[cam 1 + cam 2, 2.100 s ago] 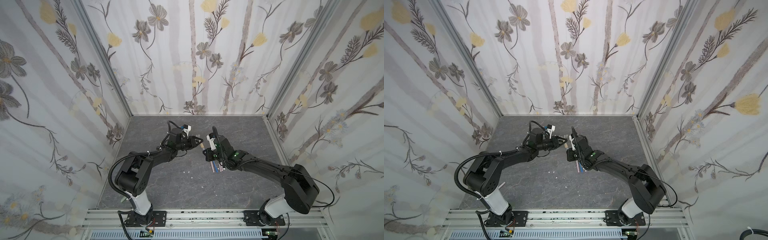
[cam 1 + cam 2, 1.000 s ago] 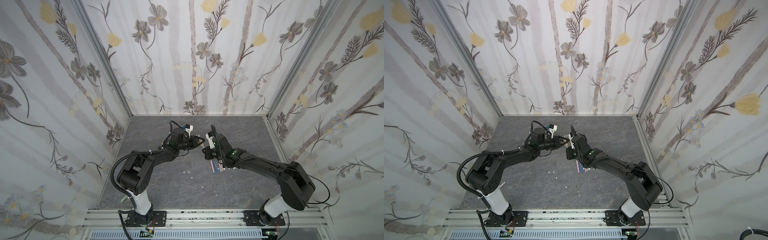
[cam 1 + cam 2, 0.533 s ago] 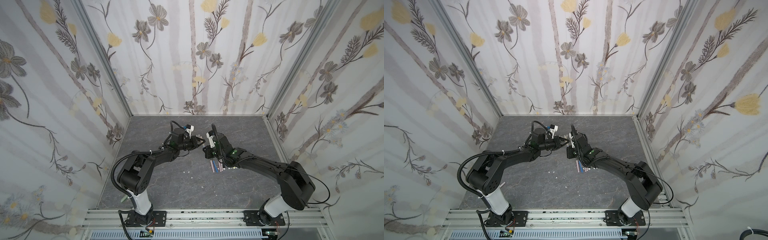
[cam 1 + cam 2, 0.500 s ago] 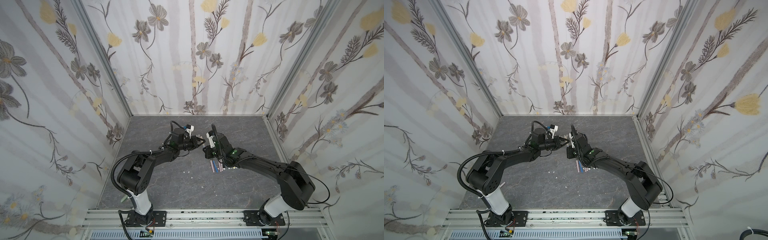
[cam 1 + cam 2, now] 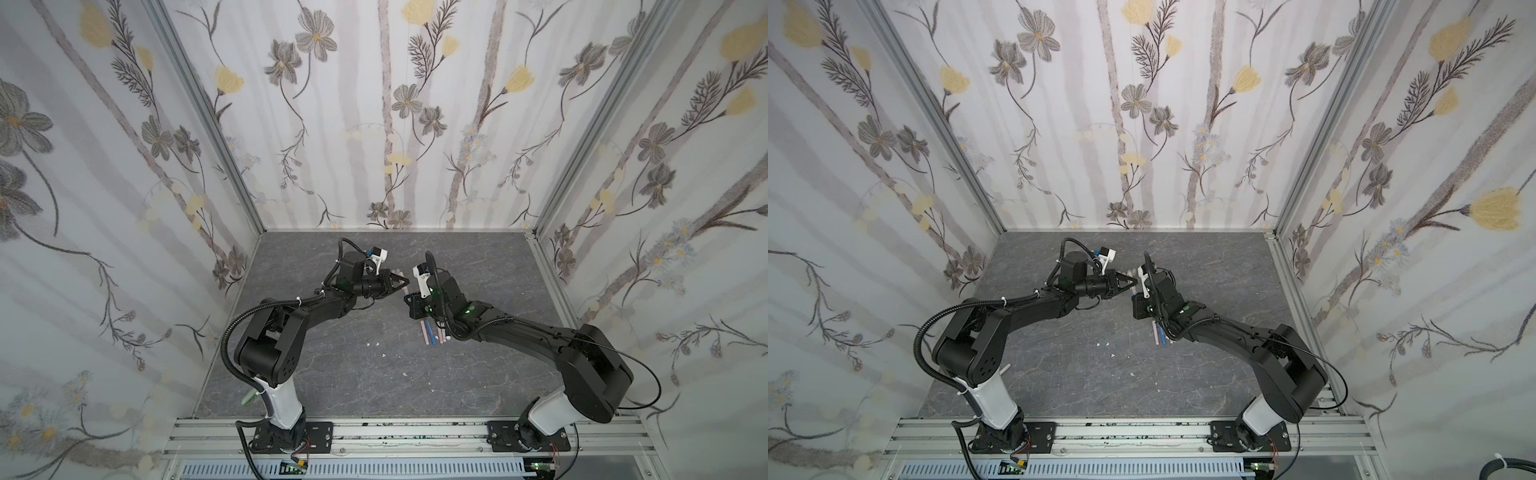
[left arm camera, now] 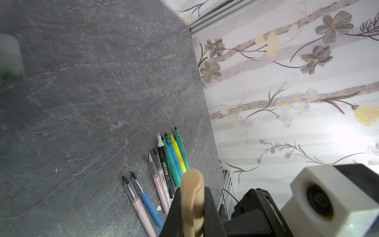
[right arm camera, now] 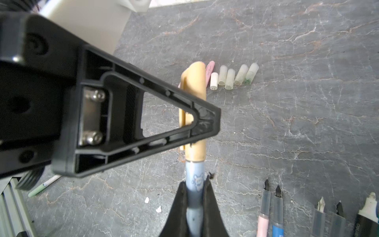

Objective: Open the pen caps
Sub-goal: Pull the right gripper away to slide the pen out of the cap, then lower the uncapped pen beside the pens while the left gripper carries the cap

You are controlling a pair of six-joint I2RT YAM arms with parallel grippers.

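Next, I set the pale blue pen beside the pink pen at the row's end (image 5: 415,334) with my right gripper.
My right gripper (image 7: 194,185) is shut on a blue pen (image 7: 194,176) with a small cartoon print. The pen's tan cap (image 7: 195,98) sits on its far end, and my left gripper (image 6: 192,195) is shut on that cap (image 6: 192,184). In both top views the two grippers meet tip to tip mid-table, left gripper (image 5: 401,286) against right gripper (image 5: 410,301). Several uncapped pens (image 6: 164,164) lie in a row on the table under the right arm (image 5: 428,336). Loose pen caps lie in a row beyond: pink (image 7: 209,69), white (image 7: 214,81), several translucent grey (image 7: 229,79).
Small white specks (image 5: 376,344) dot the grey stone table (image 5: 353,374). A green-and-white stick (image 7: 44,186) lies by the left arm's base. Flowered walls close three sides, and an aluminium rail (image 5: 374,432) runs along the front.
My left gripper has closed onto the tan cap of the pen held in my right gripper. Both arms have hardly moved at mid-table.
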